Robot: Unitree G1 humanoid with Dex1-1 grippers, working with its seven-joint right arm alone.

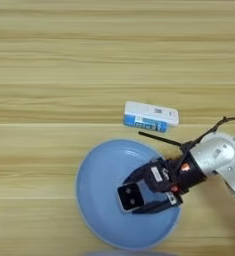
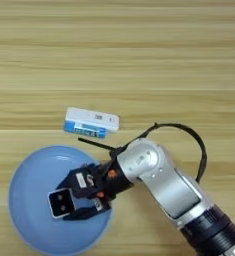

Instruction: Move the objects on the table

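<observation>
I should use my right gripper to set the black square block down on the wood (image 1: 198, 121) beside the blue-and-white box, out past the thin black stick.
A black square block (image 1: 130, 196) with a white edge and two dots sits over the middle of the round light-blue plate (image 1: 99, 190). My right gripper (image 1: 130, 197) reaches in from the right and is shut on the block, one black finger (image 1: 139, 175) along its far side and the other along its near side. A thin black stick (image 1: 159, 139) lies on the wood just beyond the plate's far right rim. Behind it rests a blue-and-white oblong box (image 1: 150, 116). The silver forearm (image 2: 164, 180) runs off toward the bottom right.
A black cable (image 2: 199, 145) loops up off the forearm to the right of the plate. Bare pale wooden table (image 1: 64, 60) stretches across the far and left parts of the view.
</observation>
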